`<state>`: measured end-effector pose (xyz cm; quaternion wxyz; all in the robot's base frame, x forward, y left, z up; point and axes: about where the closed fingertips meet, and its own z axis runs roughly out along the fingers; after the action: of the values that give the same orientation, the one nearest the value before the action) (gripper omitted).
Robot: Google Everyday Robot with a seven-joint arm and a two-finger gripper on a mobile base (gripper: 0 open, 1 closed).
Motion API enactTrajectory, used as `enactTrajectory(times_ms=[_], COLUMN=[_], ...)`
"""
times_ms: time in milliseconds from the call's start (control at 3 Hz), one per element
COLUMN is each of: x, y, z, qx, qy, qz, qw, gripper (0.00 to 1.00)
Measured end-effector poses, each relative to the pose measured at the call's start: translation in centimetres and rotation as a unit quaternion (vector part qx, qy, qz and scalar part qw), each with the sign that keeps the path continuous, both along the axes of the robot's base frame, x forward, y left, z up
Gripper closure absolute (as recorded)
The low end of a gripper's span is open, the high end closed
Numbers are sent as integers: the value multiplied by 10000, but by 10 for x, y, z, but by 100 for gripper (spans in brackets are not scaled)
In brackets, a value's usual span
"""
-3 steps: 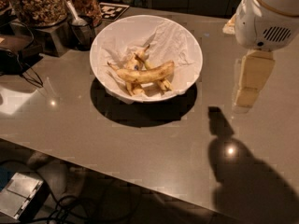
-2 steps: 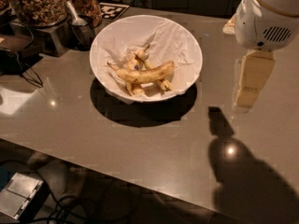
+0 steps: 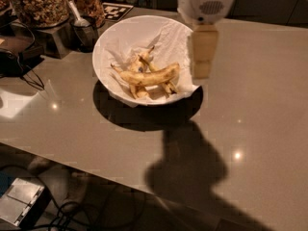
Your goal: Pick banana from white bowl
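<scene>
Next, I reach the plump top banana in the white bowl and grip the banana's half [image 3: 160,77] nearest my gripper.
The white bowl [image 3: 115,37] stands on the grey counter, lined with crumpled white paper. Inside it lies the banana [image 3: 150,76], plump, curved and yellow with brown speckles, on top of thinner pale bananas [image 3: 137,61]. My gripper [image 3: 203,52] hangs from the white arm housing [image 3: 207,1] at the top, over the bowl's right rim, just right of the banana's right end and above it. It holds nothing that shows.
Glass jars of nuts [image 3: 38,4] and a metal cup with a spoon [image 3: 85,28] stand at the back left. Black cables [image 3: 21,71] lie at the left. The counter's front edge runs across the lower left, with a floor box [image 3: 21,203] below.
The gripper and arm have moved left, from well right of the bowl to over its right rim. The bananas have not moved.
</scene>
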<state>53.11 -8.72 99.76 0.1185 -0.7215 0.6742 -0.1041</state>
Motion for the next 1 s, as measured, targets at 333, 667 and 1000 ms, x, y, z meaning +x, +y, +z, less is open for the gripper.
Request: enactTrajectory(times_ms=[333, 667, 1000], x=[26, 46, 60], y=[34, 57, 72], z=[-6, -16, -29], qx=[-178, -239, -251], qy=[17, 103, 246], qz=[347, 565, 702], qw=[9992, 9981, 9969], gripper=[4, 19, 35])
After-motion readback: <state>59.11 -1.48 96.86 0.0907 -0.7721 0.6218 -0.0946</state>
